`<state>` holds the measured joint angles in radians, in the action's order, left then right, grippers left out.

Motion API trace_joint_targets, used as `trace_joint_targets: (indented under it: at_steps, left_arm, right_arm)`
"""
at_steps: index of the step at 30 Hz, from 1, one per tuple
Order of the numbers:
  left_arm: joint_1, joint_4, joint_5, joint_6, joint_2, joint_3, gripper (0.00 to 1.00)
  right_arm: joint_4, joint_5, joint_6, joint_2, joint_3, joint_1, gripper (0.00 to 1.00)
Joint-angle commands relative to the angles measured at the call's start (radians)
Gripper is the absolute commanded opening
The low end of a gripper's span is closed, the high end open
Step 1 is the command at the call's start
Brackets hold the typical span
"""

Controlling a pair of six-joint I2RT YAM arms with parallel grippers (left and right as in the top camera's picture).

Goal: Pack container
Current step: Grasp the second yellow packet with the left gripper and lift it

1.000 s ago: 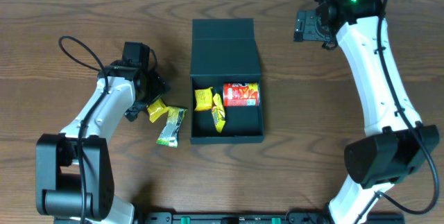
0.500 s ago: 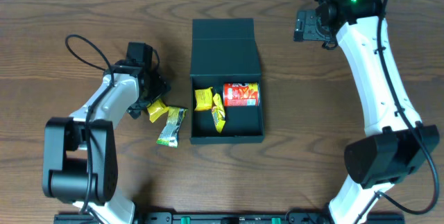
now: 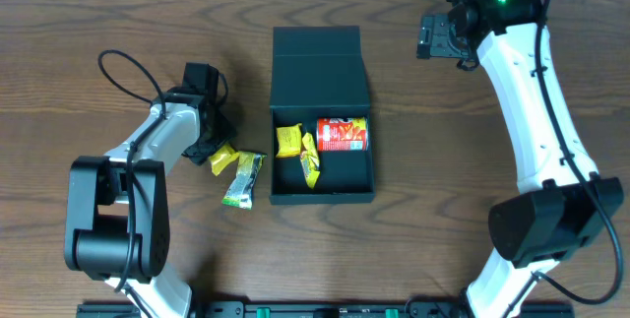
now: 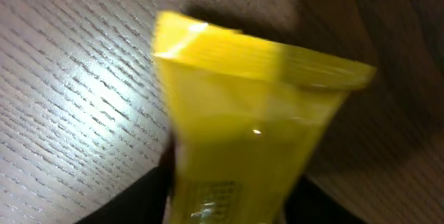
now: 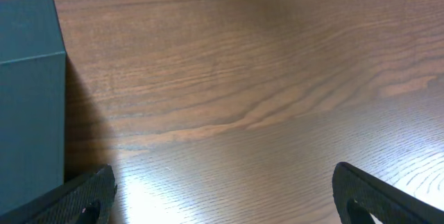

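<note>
The yellow packet sits slanted in my left gripper's fingers, its sealed end sticking far past them. I will open and take the packet squarely nearer its sealed end (image 4: pixel 239 123).
The dark teal container (image 3: pixel 321 198) stands open at mid-table with its lid (image 3: pixel 317 57) folded back. Inside lie a red chip can (image 3: pixel 342 134) and two yellow packets (image 3: pixel 288 140). My left gripper (image 3: pixel 209 148) is to the left of the container, shut on a yellow snack packet (image 3: pixel 222 158) low over the table. In the left wrist view that packet (image 4: pixel 243 113) fills the frame between my fingers (image 4: pixel 229 210). My right gripper (image 3: pixel 438 37) is open and empty, right of the lid. The right wrist view shows its spread fingers (image 5: pixel 222 203) and the container's side (image 5: pixel 28 78).
A green and silver packet (image 3: pixel 241 180) lies on the table just left of the container's front corner, beside the held yellow packet. The left arm's black cable (image 3: pixel 128 67) loops over the wood at the left.
My left arm has swung its elbow in and the gripper has shifted slightly up and right at the yellow packet. The packet has barely moved. The right arm is still.
</note>
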<state>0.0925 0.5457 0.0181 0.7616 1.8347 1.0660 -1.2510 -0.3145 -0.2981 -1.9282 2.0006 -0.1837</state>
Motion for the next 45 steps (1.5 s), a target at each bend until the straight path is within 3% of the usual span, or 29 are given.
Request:
trace_joint_targets:
  at_steps: [1, 7, 14, 22, 24, 28, 33, 36, 45]
  left_arm:
    - [-0.002, 0.003, -0.021, 0.001, 0.009, -0.001, 0.51]
    - [-0.002, 0.006, -0.006, 0.0, 0.002, -0.001, 0.47]
    - [-0.002, 0.048, 0.008, -0.101, -0.055, 0.039, 0.39]
    - [0.0, 0.137, 0.008, -0.188, -0.125, 0.076, 0.41]
    - [0.0, 0.153, 0.001, -0.206, -0.142, 0.076, 0.49]
    - [0.0, 0.182, -0.056, -0.2, -0.144, 0.076, 0.74]
    - [-0.003, 0.21, -0.06, -0.014, -0.137, 0.075, 0.93]
    - [-0.002, 0.195, -0.05, 0.034, -0.113, 0.067, 0.96]
    - [-0.002, 0.104, 0.002, 0.016, 0.005, 0.06, 0.95]
  right_arm:
    - [0.002, -0.018, 0.016, 0.006, 0.011, 0.001, 0.99]
    - [0.003, -0.018, 0.016, 0.006, 0.011, 0.001, 0.99]
    - [0.017, -0.018, 0.016, 0.006, 0.011, 0.001, 0.99]
    - [0.029, -0.018, 0.015, 0.006, 0.011, 0.001, 0.99]
    - [0.031, -0.018, 0.015, 0.006, 0.011, 0.001, 0.99]
    - [0.032, -0.018, 0.015, 0.006, 0.011, 0.001, 0.99]
    - [0.029, -0.018, 0.015, 0.006, 0.011, 0.001, 0.99]
    - [0.029, -0.018, 0.015, 0.006, 0.011, 0.001, 0.99]
    - [0.024, -0.018, 0.016, 0.006, 0.011, 0.001, 0.99]
